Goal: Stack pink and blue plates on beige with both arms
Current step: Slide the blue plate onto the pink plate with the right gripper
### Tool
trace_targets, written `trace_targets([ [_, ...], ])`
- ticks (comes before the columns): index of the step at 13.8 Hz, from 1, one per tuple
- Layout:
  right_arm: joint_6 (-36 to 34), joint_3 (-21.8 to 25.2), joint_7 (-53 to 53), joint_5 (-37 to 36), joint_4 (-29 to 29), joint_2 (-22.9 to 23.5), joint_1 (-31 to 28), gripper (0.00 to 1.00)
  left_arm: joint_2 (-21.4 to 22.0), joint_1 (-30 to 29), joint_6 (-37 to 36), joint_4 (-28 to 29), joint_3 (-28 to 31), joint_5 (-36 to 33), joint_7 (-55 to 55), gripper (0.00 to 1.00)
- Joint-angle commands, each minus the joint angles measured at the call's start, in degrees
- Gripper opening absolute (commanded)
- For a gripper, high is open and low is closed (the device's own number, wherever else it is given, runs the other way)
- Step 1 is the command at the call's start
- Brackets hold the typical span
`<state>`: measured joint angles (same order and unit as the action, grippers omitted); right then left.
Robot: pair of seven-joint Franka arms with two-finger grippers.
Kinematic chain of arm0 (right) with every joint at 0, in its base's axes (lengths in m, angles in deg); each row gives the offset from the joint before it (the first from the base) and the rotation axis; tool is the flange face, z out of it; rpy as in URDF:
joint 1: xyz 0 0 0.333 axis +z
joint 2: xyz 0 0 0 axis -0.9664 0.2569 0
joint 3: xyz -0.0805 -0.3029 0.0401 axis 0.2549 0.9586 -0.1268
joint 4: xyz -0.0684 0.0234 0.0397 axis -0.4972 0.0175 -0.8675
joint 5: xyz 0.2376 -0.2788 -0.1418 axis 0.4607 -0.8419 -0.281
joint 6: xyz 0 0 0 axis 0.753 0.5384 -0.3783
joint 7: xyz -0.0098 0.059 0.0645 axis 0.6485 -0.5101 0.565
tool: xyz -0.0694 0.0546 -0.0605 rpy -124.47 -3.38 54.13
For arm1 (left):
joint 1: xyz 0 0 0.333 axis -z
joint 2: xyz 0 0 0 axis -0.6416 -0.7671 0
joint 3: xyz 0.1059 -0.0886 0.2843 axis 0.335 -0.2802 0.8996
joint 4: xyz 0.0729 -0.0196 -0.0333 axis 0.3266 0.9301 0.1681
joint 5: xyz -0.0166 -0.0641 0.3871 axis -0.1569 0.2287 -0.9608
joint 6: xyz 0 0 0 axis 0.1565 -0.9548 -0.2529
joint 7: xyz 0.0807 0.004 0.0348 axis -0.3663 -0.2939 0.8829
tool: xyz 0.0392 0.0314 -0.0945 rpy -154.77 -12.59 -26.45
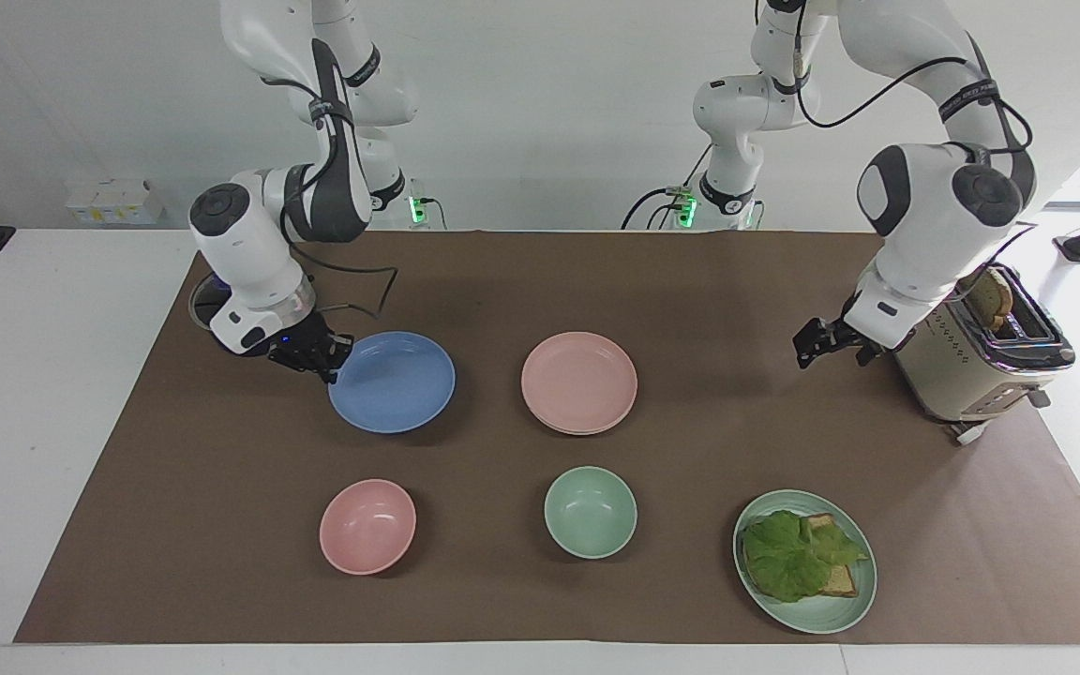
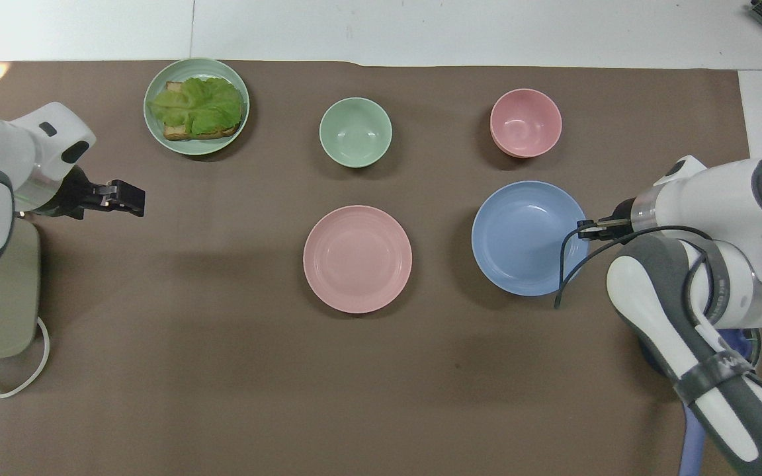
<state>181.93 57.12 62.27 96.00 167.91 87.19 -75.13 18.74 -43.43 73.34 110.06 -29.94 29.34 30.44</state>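
The robot's right gripper needs to release the blue plate squarely on top of the pink plate (image 2: 356, 258) in the middle of the table.
The pink plate (image 1: 579, 380) (image 2: 357, 258) lies mid-table on the beige plate, of which only a thin pale rim (image 1: 577, 432) shows under its edge. The blue plate (image 1: 392, 382) (image 2: 526, 238) hangs just above the brown cloth, beside the pink plate toward the right arm's end. My right gripper (image 1: 320, 361) (image 2: 586, 228) is shut on the blue plate's rim. My left gripper (image 1: 807, 345) (image 2: 126, 197) is open and empty, up in the air beside the toaster and well away from the pink plate.
A beige toaster (image 1: 971, 337) with a bread slice stands at the left arm's end. Farther from the robots sit a pink bowl (image 1: 367, 526), a green bowl (image 1: 591, 512) and a green plate (image 1: 854, 600) carrying lettuce and toast.
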Motion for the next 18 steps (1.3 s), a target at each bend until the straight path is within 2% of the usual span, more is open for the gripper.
trace_targets([
  [1, -0.3, -3.6, -2.4, 2.8, -0.3, -1.1, 1.2, 0.0, 2.1, -0.3, -7.8, -6.1, -0.6, -1.6, -2.1, 1.0],
  [3, 0.9, -3.5, -6.0, 2.8, -0.3, -1.1, 6.4, 0.0, 5.3, 0.4, -8.1, -6.1, -0.8, -1.5, -3.0, 1.0],
  [5, 4.2, -3.6, -11.9, 2.7, -0.4, 1.0, 10.3, 0.0, 8.3, 0.5, -10.0, -6.0, -1.1, -1.2, -2.8, 1.0],
  [6, 6.9, -3.6, -15.2, 2.7, -1.1, 2.4, 12.7, 0.0, 9.1, 0.5, -11.2, -5.9, -1.1, -1.2, -2.8, 1.0],
  [8, 7.7, -3.6, -20.9, 1.8, -2.6, 4.5, 15.7, 0.0, 9.1, 0.1, -11.3, -6.0, -1.0, -1.0, -2.4, 1.0],
  [18, 8.5, -3.7, -24.1, 2.2, -4.9, 10.6, 19.7, 0.0, 9.1, -1.2, -11.3, -6.0, -0.2, -0.9, -2.4, 1.0],
])
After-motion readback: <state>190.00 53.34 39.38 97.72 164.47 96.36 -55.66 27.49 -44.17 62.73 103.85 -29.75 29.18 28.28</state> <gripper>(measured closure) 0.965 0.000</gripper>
